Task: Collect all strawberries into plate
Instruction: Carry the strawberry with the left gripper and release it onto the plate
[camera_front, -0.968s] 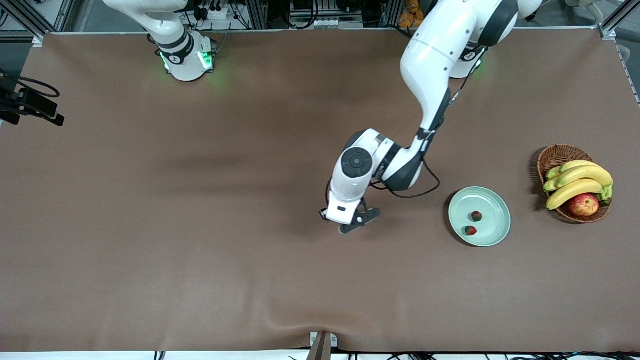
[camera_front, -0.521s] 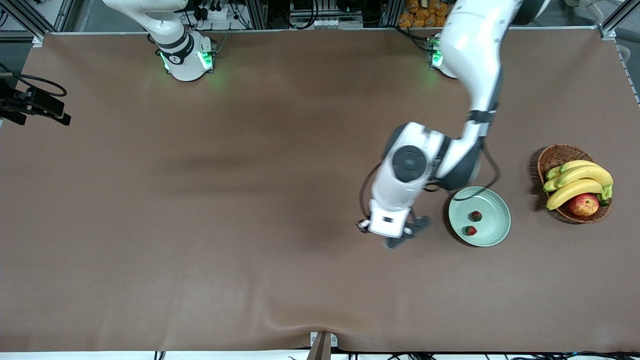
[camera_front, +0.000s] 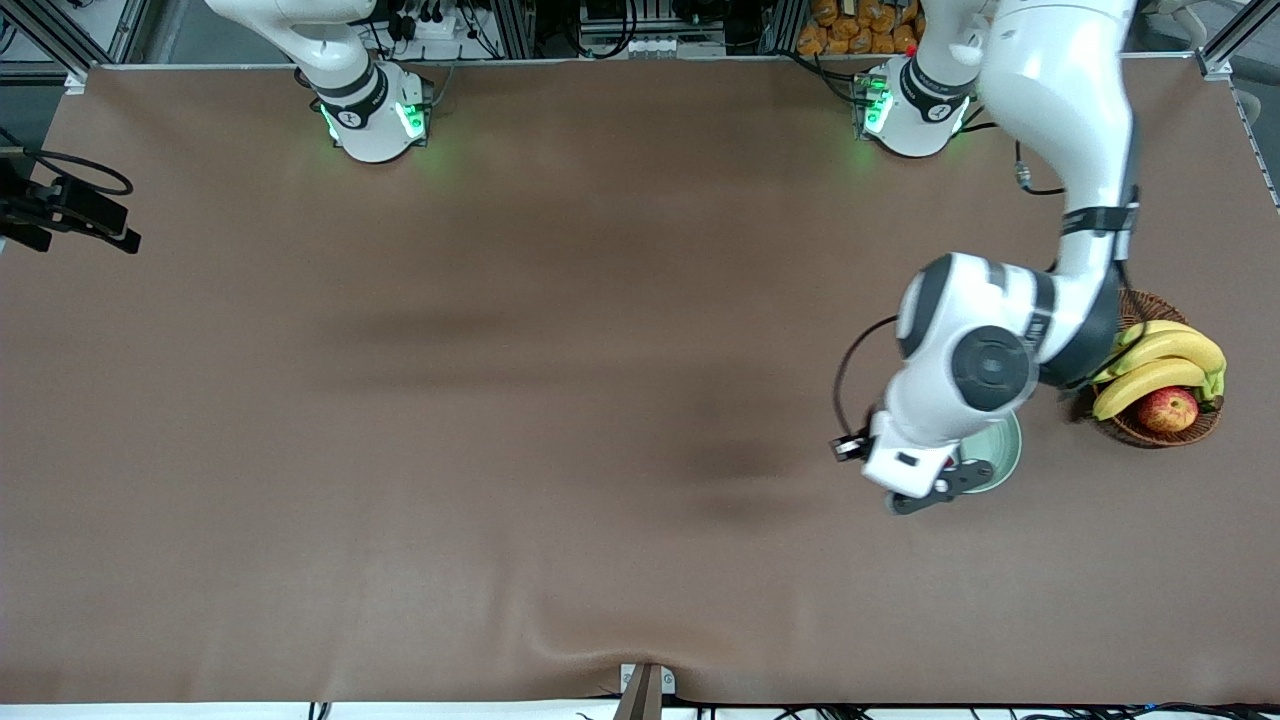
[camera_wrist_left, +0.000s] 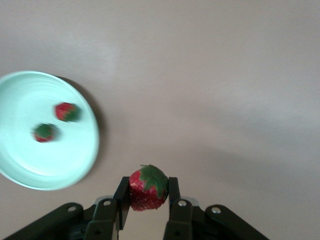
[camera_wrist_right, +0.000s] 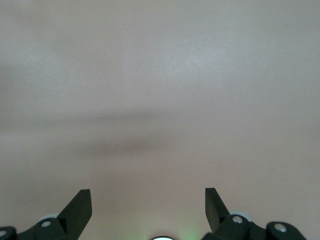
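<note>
Next, my left gripper releases the strawberry on the pale green plate (camera_front: 921, 408) (camera_wrist_left: 63, 162), toward the rim farthest from the wicker basket.
My left gripper (camera_wrist_left: 148, 184) is shut on a strawberry (camera_wrist_left: 147, 189), red with a green cap, pinched between the two fingers. In the front view this gripper (camera_front: 925, 495) hangs over the edge of the pale green plate (camera_front: 1008, 452), and the arm hides most of the plate. The left wrist view shows the plate (camera_wrist_left: 30, 167) with two strawberries (camera_wrist_left: 66, 111) (camera_wrist_left: 44, 132) lying in it; the held berry is over bare cloth just beside its rim. My right gripper (camera_wrist_right: 147, 195) is open over bare table and holds nothing; that arm waits.
A wicker basket (camera_front: 1130, 308) with bananas (camera_front: 1160, 365) and an apple (camera_front: 1167, 408) stands beside the plate at the left arm's end of the table. Brown cloth (camera_front: 500, 400) covers the table.
The left arm has swung from the middle of the table to the plate, carrying the strawberry, and now covers most of the plate. The right arm has moved slightly to the right.
</note>
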